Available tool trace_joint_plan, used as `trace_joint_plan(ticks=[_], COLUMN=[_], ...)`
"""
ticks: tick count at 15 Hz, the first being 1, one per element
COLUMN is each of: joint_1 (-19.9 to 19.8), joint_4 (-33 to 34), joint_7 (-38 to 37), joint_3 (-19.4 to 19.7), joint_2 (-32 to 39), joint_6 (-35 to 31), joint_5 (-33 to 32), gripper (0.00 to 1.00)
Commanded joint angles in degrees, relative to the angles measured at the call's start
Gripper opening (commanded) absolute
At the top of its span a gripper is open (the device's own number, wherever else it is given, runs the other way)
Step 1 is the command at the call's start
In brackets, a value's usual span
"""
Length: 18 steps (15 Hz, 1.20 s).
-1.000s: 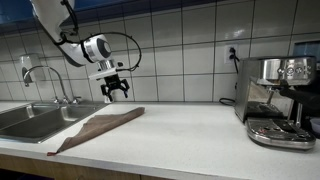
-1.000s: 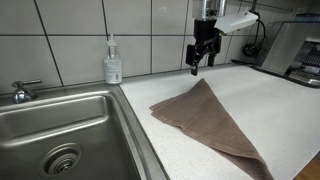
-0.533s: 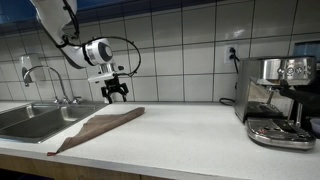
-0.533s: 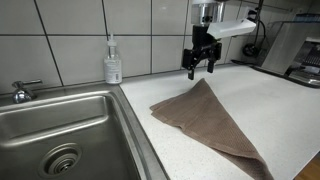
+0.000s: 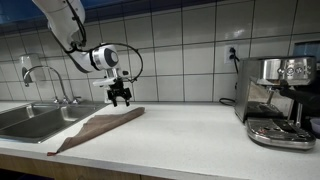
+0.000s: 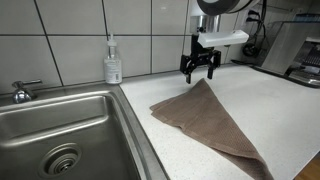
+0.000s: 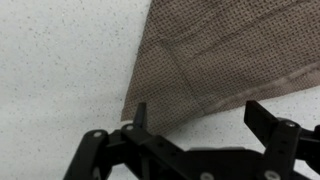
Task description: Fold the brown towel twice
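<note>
Next, my gripper grabs the brown towel by its far corner [image 5: 141,108] [image 7: 133,118], the one closest to the tiled wall.
The brown towel [image 5: 95,125] lies on the white counter, folded into a long triangle. It shows in both exterior views [image 6: 214,123], one end lying near the counter's front edge. My gripper [image 5: 120,98] hovers just above the towel's far corner, also in both exterior views [image 6: 198,73]. In the wrist view the jaws stand wide apart, open and empty, around the gripper's midpoint [image 7: 200,112], with the towel's corner [image 7: 210,55] just ahead of the fingertips.
A steel sink [image 6: 50,130] with a faucet [image 5: 45,75] sits beside the towel. A soap dispenser [image 6: 113,62] stands at the tiled wall. An espresso machine [image 5: 278,98] stands at the counter's other end.
My gripper has moved lower and sideways toward the towel's far corner, staying open. The towel has not moved.
</note>
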State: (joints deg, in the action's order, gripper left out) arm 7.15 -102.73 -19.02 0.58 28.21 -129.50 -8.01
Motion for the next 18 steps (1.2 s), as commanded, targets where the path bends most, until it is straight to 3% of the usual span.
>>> trace_joint_plan(ticks=[1, 18], joint_1=[0.37, -0.55], joint_4=[5.25, 15.01], joint_7=[-2.96, -5.78], joint_3=[1.21, 5.19], joint_2=[3.48, 11.85], joint_6=[1.7, 4.86], joint_5=[1.67, 3.05], gripper=[1.0, 1.0])
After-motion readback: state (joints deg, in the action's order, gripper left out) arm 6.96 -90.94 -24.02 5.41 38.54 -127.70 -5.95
